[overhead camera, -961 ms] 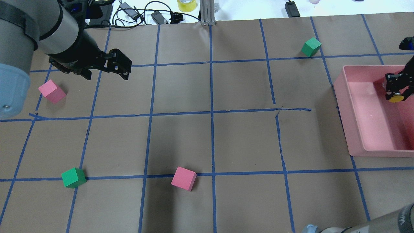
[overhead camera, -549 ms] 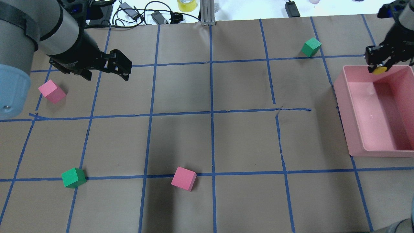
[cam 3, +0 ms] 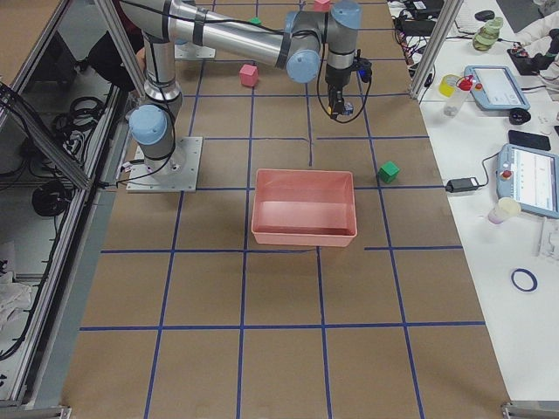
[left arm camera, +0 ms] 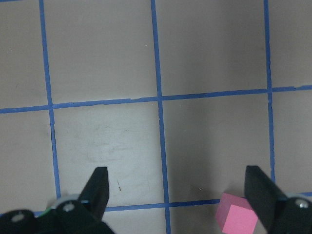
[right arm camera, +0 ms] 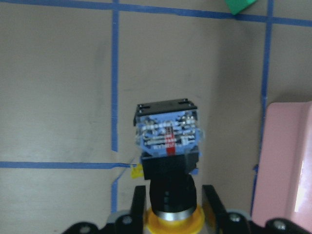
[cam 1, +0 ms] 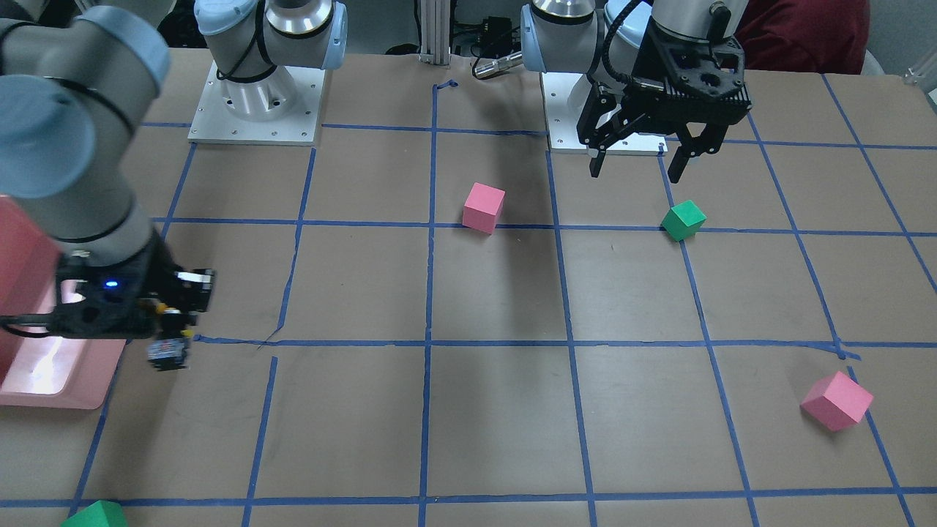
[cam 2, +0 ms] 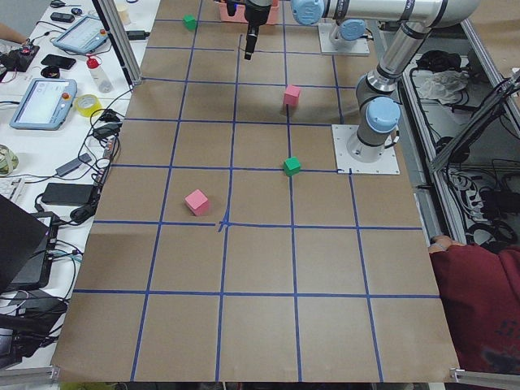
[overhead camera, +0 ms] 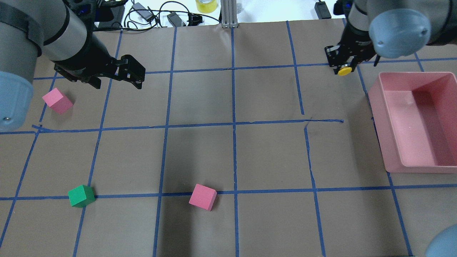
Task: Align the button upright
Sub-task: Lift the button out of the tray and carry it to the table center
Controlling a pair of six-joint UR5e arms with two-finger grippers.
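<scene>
I should put the button down on the table [cam 1: 444,400] beside the long middle blue tape line with my right gripper.
My right gripper [overhead camera: 343,67] is shut on the button [overhead camera: 345,71] and holds it above the table, left of the pink bin's far corner. In the right wrist view the fingers [right arm camera: 210,200] clamp it near the yellow cap [right arm camera: 175,223]. Its black body and grey-blue base block [right arm camera: 167,130] point away from the camera toward the table. The front-facing view shows this gripper [cam 1: 172,338] with the button [cam 1: 165,351] hanging at its tip. My left gripper [overhead camera: 132,73] is open and empty over the far left of the table; it also shows in the left wrist view [left arm camera: 178,195].
The pink bin [overhead camera: 377,117] stands at the right edge. A pink cube [overhead camera: 57,101] lies near my left gripper, and a green cube [overhead camera: 81,196] and another pink cube [overhead camera: 202,196] lie near the front. A green cube [right arm camera: 241,6] lies just beyond the held button.
My right gripper has lifted the button out of the pink bin and carried it far and left, over the table beside the bin. The left arm has not moved.
</scene>
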